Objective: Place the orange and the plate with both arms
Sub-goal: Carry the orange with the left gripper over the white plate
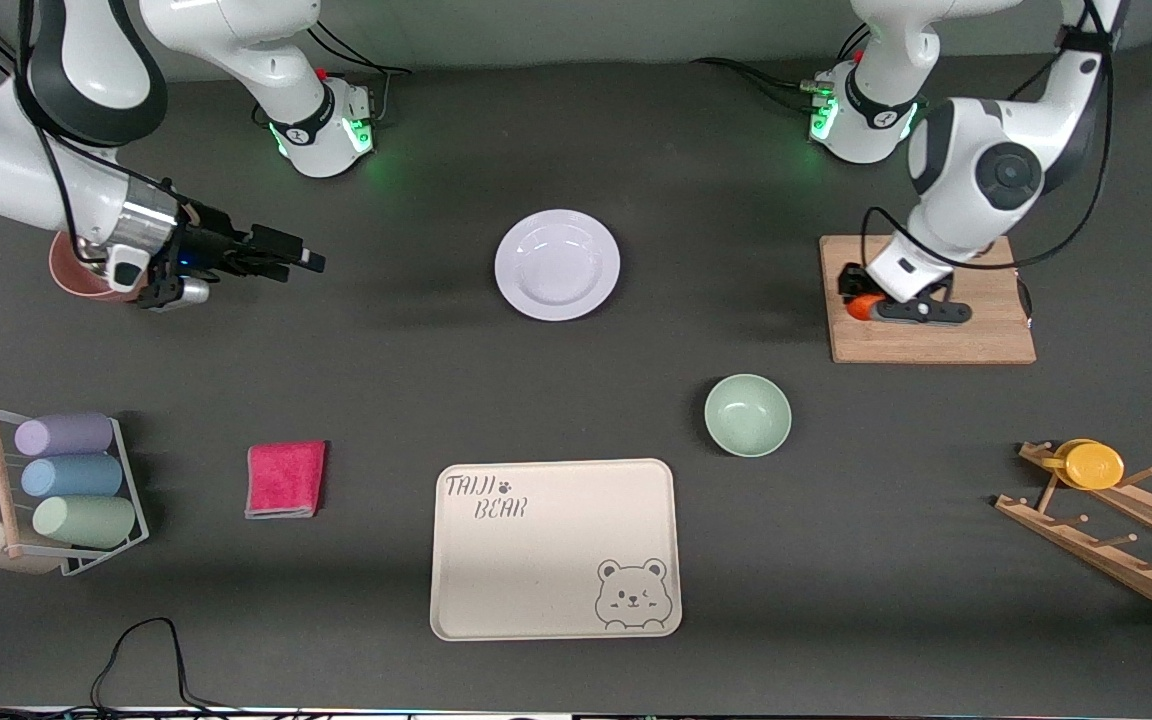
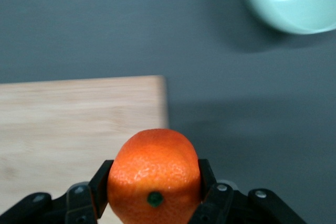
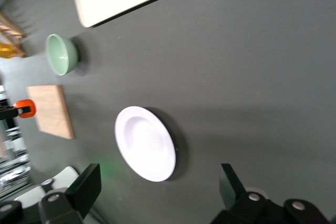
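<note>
My left gripper needs to set the orange free in the middle of the white plate [image 1: 556,268], which sits there on the dark table.
The orange [image 1: 861,307] is between the fingers of my left gripper [image 1: 868,306], which is shut on it at the corner of a wooden board [image 1: 936,338] nearest the table's middle. In the left wrist view the orange [image 2: 153,167] fills the gap between both black fingers [image 2: 101,183]. The white plate [image 1: 557,264] lies bare on the dark table between the two arm bases. My right gripper [image 1: 301,259] is open and empty, up in the air over the table toward the right arm's end. The right wrist view shows the plate [image 3: 145,143] some way off from its wide-spread fingers [image 3: 88,183].
A pale green bowl [image 1: 747,415] and a beige bear tray [image 1: 556,548] lie nearer the camera than the plate. A pink cloth [image 1: 285,479], a rack of cups [image 1: 66,490], a wooden rack with a yellow cup [image 1: 1093,465] and a reddish bowl [image 1: 71,278] stand around.
</note>
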